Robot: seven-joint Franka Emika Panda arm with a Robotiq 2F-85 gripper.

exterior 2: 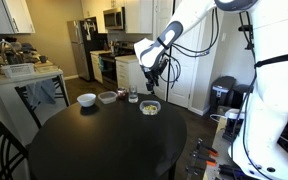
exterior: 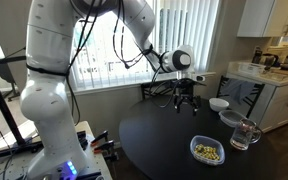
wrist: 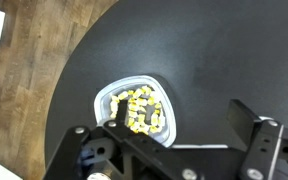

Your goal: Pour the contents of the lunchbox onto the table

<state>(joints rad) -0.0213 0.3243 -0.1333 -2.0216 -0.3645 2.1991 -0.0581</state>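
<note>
The lunchbox's rim (exterior: 193, 142) (wrist: 171, 128) on the side opposite the glass mug is the next place for my gripper, which should move there and then close on it.
The lunchbox (wrist: 106, 98), a small clear container with a bluish-white rim, stands upright on the glossy black table (wrist: 214, 50). It holds the contents (wrist: 141, 110), a clump of small yellow-green pieces. It also shows in both exterior views (exterior: 206, 151) (exterior 2: 149, 107). My gripper (wrist: 179, 125) is open and empty, and hangs above the table over the lunchbox. In the wrist view one finger overlaps the box's near edge and the other is off to the right. The gripper also shows in both exterior views (exterior: 184, 96) (exterior 2: 150, 88).
A white bowl (exterior: 217, 103) (exterior 2: 86, 99), a clear bowl (exterior: 230, 118) (exterior 2: 107, 97) and a glass mug (exterior: 246, 135) (exterior 2: 132, 96) stand near the table's edge beyond the lunchbox. A wood floor (wrist: 24, 90) lies past the rim. A kitchen counter (exterior: 269, 75) stands close by.
</note>
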